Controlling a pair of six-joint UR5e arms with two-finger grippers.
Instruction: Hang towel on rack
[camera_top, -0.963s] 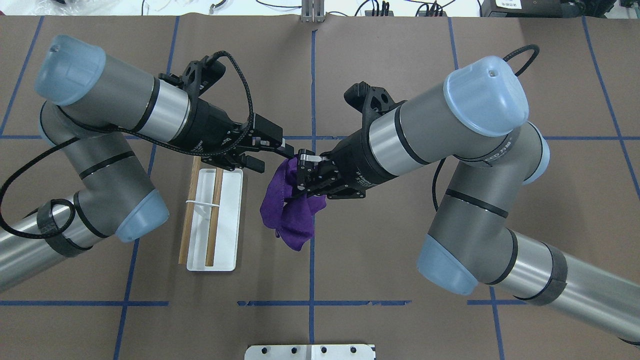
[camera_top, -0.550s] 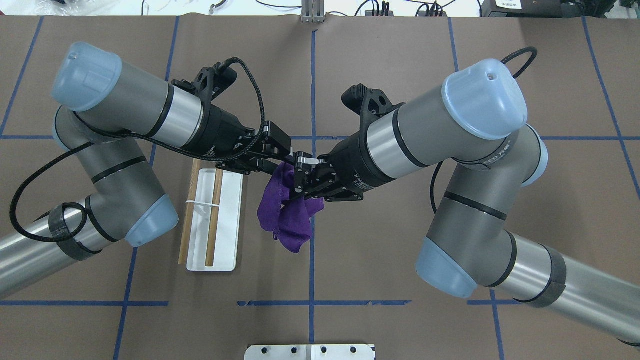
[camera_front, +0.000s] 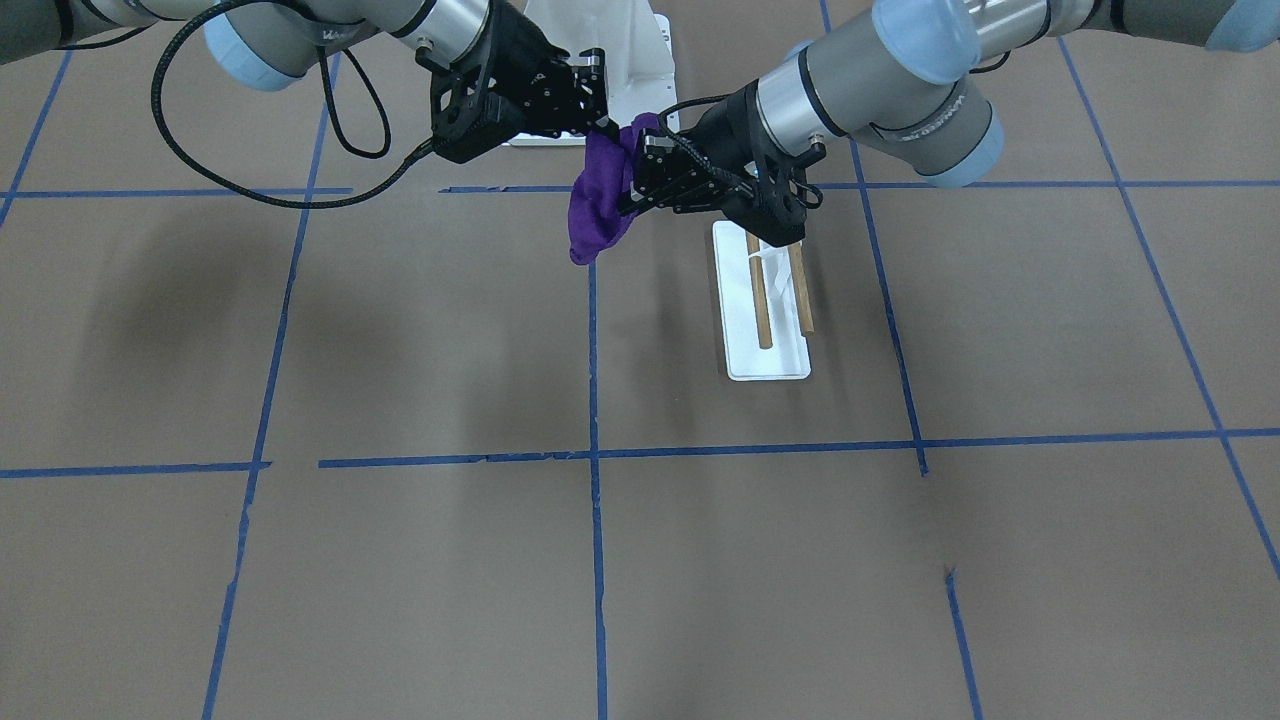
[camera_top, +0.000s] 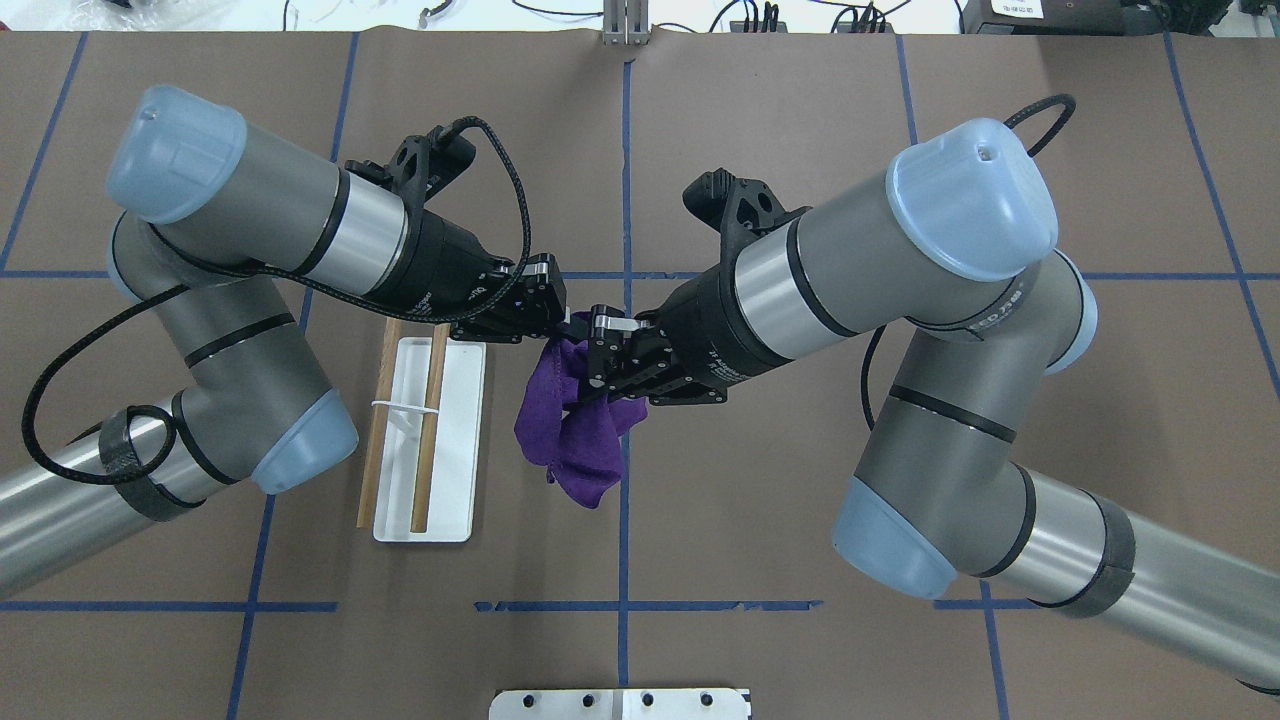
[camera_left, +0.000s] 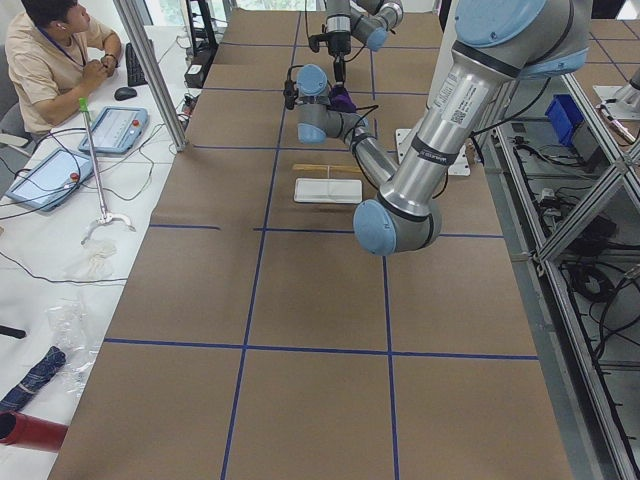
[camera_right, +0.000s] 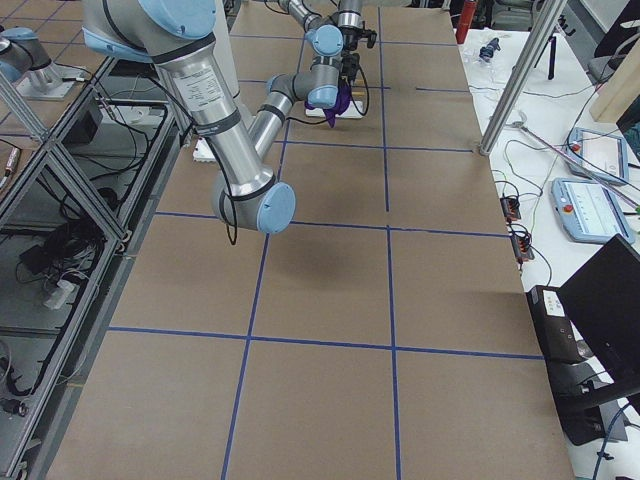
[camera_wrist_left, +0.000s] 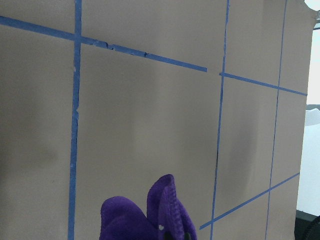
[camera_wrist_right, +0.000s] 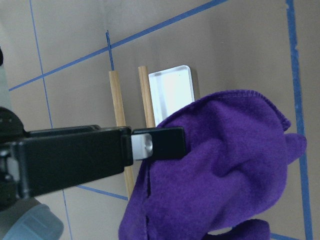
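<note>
Next, my left gripper lets go of the purple towel, draped over the rack's wooden dowels (camera_front: 767, 260), above its white base.
The purple towel (camera_top: 570, 440) hangs bunched in the air over the table's middle, just right of the rack (camera_top: 455, 450). The rack has a flat white base and two wooden dowels and stands bare. My right gripper (camera_top: 597, 350) is shut on the towel's upper part. My left gripper (camera_top: 562, 325) reaches in from the rack's side and is shut on the towel's top edge next to the right one. In the front view the towel (camera_front: 600, 205) droops between the left gripper (camera_front: 635, 175) and the right gripper (camera_front: 603, 120). The right wrist view shows the towel (camera_wrist_right: 225, 165) and the rack (camera_wrist_right: 172, 95) below.
A large white bolted pedestal (camera_top: 620, 703) sits at the near table edge, behind the grippers in the front view (camera_front: 640, 60). Blue tape lines cross the brown table. The left arm's black cable (camera_top: 500, 200) loops above its wrist. An operator (camera_left: 55, 50) sits beyond the table's far side.
My left gripper moved right from above the rack to the towel and closed on its top edge. The right gripper held the towel almost still.
</note>
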